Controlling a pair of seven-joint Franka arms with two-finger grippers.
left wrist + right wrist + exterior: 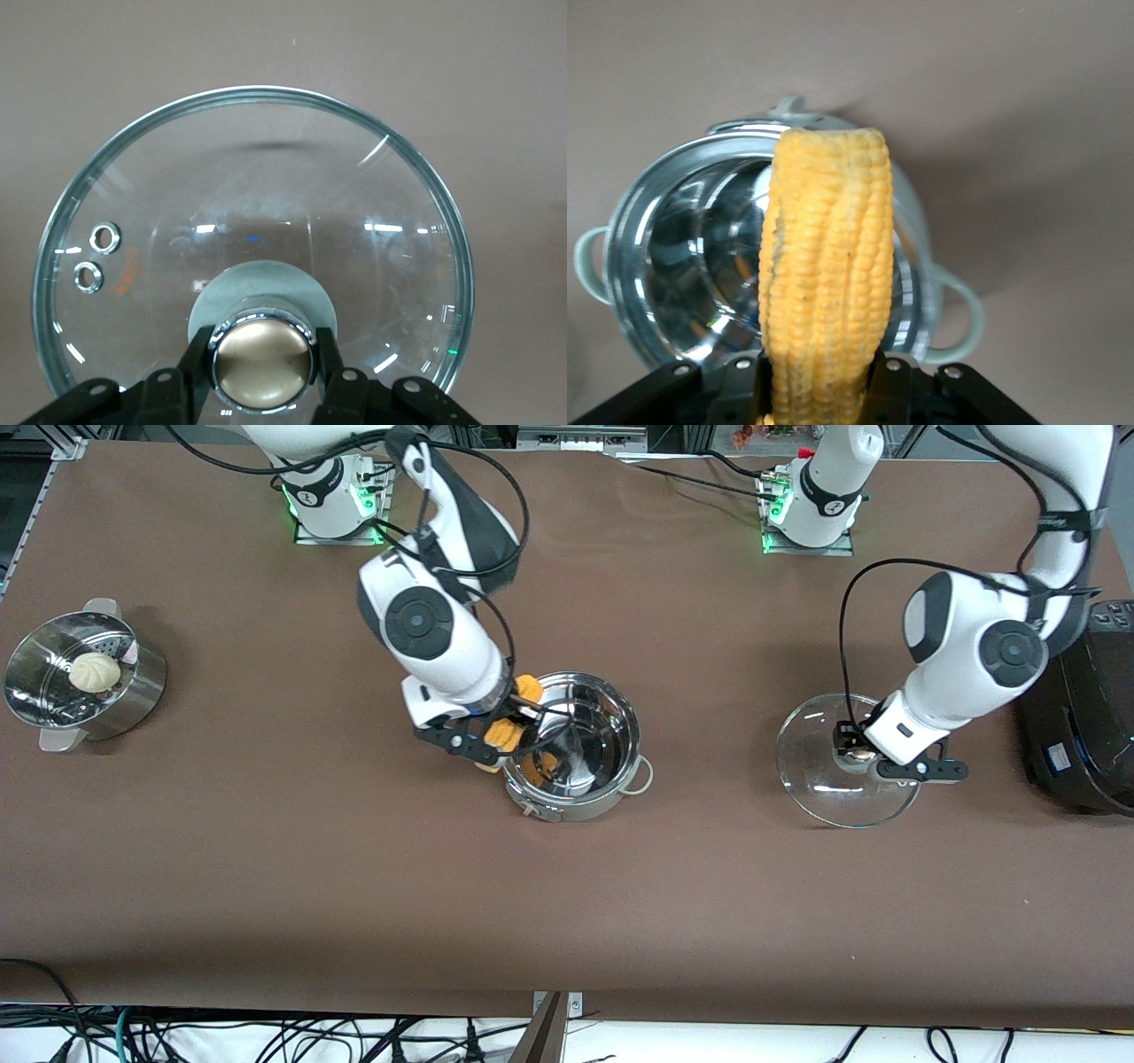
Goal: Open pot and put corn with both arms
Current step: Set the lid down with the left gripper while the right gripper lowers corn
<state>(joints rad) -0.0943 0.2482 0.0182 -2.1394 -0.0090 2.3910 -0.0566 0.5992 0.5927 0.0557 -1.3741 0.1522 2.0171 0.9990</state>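
Note:
Next, my left gripper releases the glass lid on the table (820,756) between the steel pot and black cooker.
The shiny steel pot (585,731) stands open in the middle of the table, its inside bare; it also shows in the right wrist view (682,266). My right gripper (505,726) is shut on the yellow corn (507,732) and holds it over the pot's rim at the right arm's end; the cob fills the right wrist view (824,283). The glass lid (828,766) is held above the table toward the left arm's end. My left gripper (873,760) is shut on the lid's tan knob (263,361).
A steel steamer bowl (44,691) with a white bun (93,671) stands at the right arm's end of the table. A large black cooker (1085,726) stands at the left arm's end, close beside the lid.

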